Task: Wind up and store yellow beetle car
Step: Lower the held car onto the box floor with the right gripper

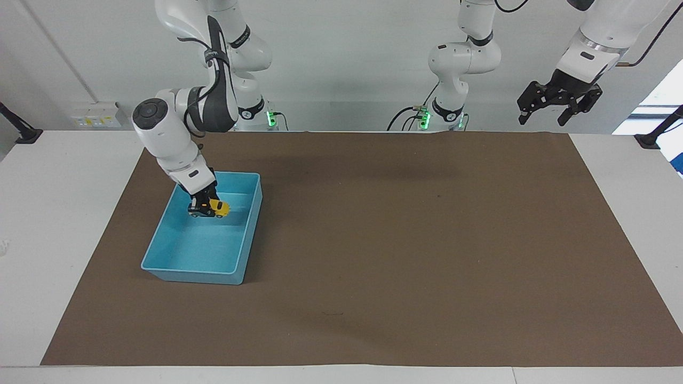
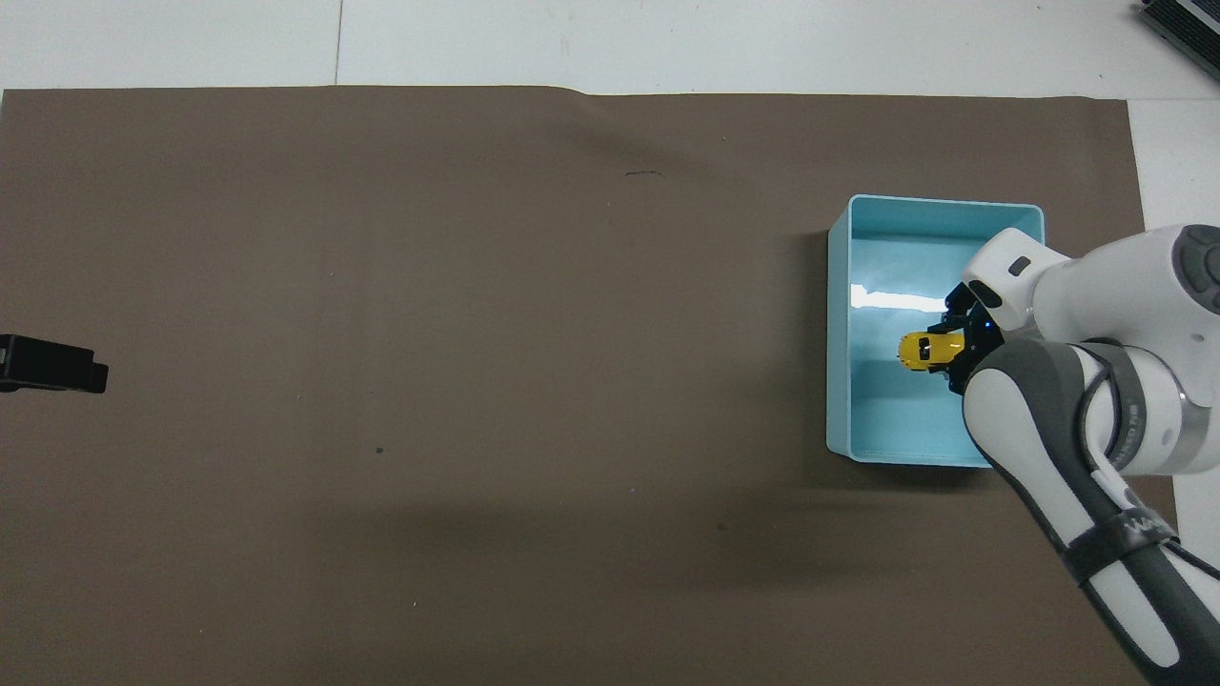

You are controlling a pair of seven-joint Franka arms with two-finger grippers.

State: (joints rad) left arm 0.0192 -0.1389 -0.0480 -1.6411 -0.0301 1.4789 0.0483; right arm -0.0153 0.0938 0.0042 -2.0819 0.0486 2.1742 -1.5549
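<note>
The robot's right gripper needs to release the yellow beetle car near the middle of the blue bin's bottom (image 2: 914, 358).
The yellow beetle car (image 1: 217, 208) is held in my right gripper (image 1: 203, 208), which is shut on it low inside the blue bin (image 1: 188, 270), over the part of the bin nearer to the robots. I cannot tell whether the car touches the bin floor. In the overhead view the car (image 2: 923, 351) sticks out of the right gripper (image 2: 953, 349) over the middle of the bin (image 2: 837, 381). My left gripper (image 1: 559, 105) waits, open and empty, raised over the left arm's end of the table; only its tip (image 2: 52, 364) shows in the overhead view.
The bin stands on a brown mat (image 1: 405, 240) that covers most of the white table (image 1: 58, 176). The bin sits toward the right arm's end of the mat.
</note>
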